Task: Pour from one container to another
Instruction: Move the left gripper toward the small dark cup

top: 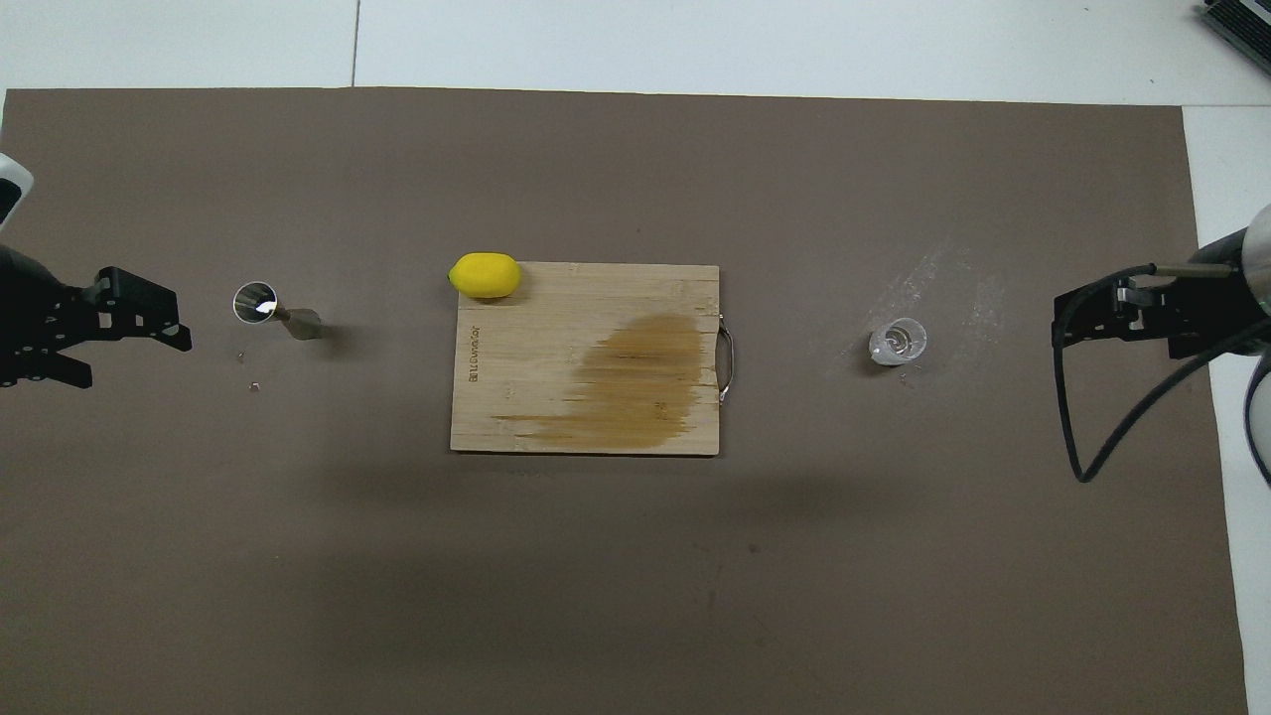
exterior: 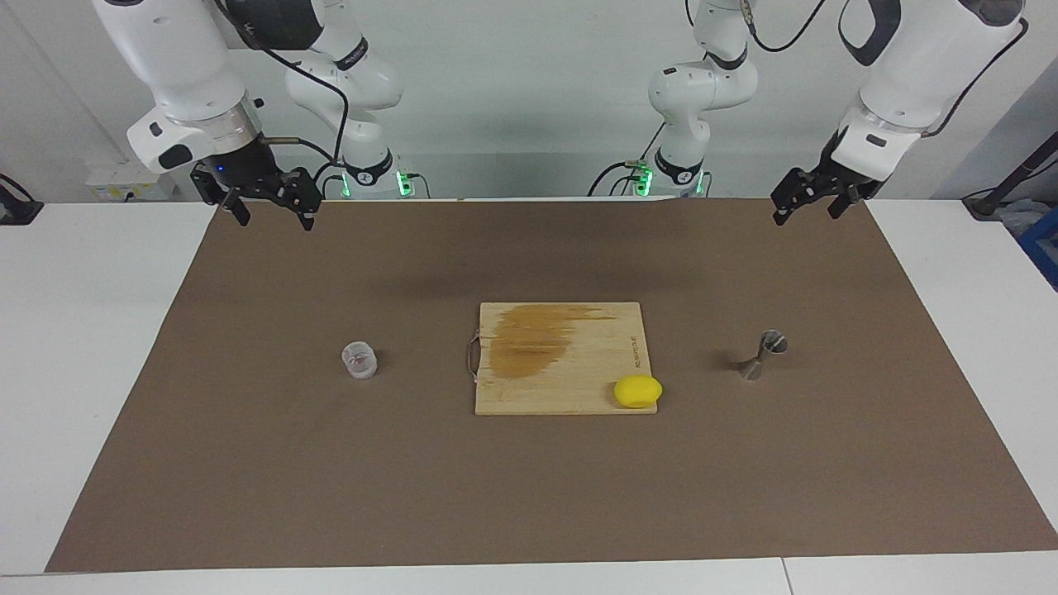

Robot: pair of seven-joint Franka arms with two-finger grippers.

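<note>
Next, I close my left gripper on the wide upper cup of the metal hourglass jigger, just above the jigger's narrow middle (top: 284, 315).
The small clear cup (exterior: 359, 360) stands upright on the brown mat toward the right arm's end; it also shows in the overhead view (top: 898, 342). The metal hourglass jigger (exterior: 764, 354) stands upright toward the left arm's end, also in the overhead view (top: 273, 310). My right gripper (exterior: 274, 221) hangs open and empty in the air over the mat's side at the right arm's end, well apart from the cup. My left gripper (exterior: 806, 217) hangs open and empty in the air over the mat at its own end, apart from the jigger.
A wooden cutting board (exterior: 562, 364) with a dark wet stain lies on the mat (exterior: 248, 463) between cup and jigger. A yellow lemon-like lump (exterior: 637, 390) sits at the board's corner toward the jigger, on the edge farther from the robots.
</note>
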